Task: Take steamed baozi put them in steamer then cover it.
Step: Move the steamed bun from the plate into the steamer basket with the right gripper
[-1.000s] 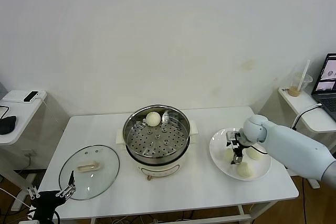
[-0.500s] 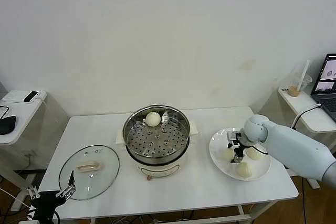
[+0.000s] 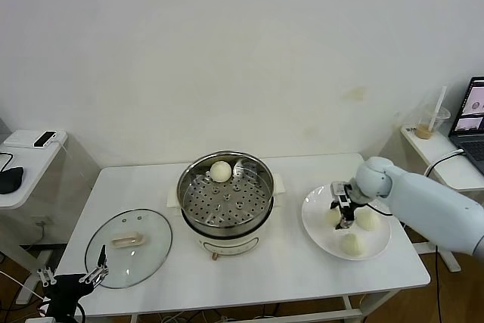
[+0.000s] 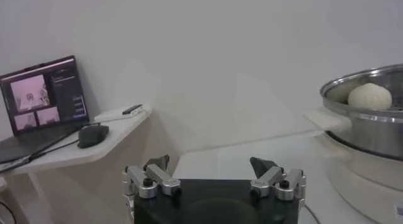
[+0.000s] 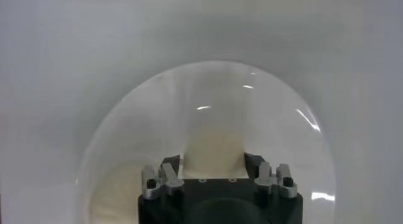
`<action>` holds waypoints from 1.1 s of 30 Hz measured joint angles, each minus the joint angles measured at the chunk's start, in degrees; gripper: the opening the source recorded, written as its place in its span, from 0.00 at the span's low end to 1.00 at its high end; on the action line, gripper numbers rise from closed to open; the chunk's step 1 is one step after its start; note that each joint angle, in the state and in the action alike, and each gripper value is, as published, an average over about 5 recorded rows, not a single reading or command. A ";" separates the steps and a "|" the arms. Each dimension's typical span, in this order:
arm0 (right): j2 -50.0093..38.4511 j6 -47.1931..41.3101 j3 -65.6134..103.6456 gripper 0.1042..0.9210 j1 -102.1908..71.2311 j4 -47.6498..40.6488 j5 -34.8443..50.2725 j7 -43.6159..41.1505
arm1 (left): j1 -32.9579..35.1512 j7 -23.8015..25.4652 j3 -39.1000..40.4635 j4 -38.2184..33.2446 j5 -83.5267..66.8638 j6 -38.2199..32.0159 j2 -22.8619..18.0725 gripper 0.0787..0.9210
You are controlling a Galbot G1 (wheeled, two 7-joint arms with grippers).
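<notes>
My right gripper will release the baozi it holds next to the baozi in the steamer, on the side towards the glass cover [image 3: 198,191].
The steel steamer [image 3: 225,194] stands mid-table on its white base, one baozi [image 3: 220,171] at its back rim. On the white plate [image 3: 316,234] to the right lie two loose baozi [image 3: 367,219], [image 3: 351,243]. A third baozi [image 3: 333,218] at the plate's left sits in my right gripper [image 3: 342,213]. In the right wrist view this baozi [image 5: 213,150] fills the gap of the right gripper [image 5: 212,161], both fingers against its sides. The glass cover [image 3: 128,246] lies flat at front left. My left gripper [image 3: 76,277] hangs open above the table's front left corner, holding nothing.
A side table [image 3: 26,164] with a mouse stands at the left, another with a laptop [image 3: 473,115] and a drink cup [image 3: 431,120] at the right. The left wrist view shows the steamer [image 4: 371,118] with its bun [image 4: 370,96] and a laptop shelf [image 4: 44,93].
The right gripper's fingers have closed from wide apart onto the baozi at the plate's left. The right arm has shifted slightly. The left arm has not moved.
</notes>
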 measured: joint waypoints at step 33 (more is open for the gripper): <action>17.55 -6.18 -16.66 0.63 29.49 5.16 20.60 2.83 | -1.70 0.07 -0.18 -1.58 0.17 1.45 0.37 0.88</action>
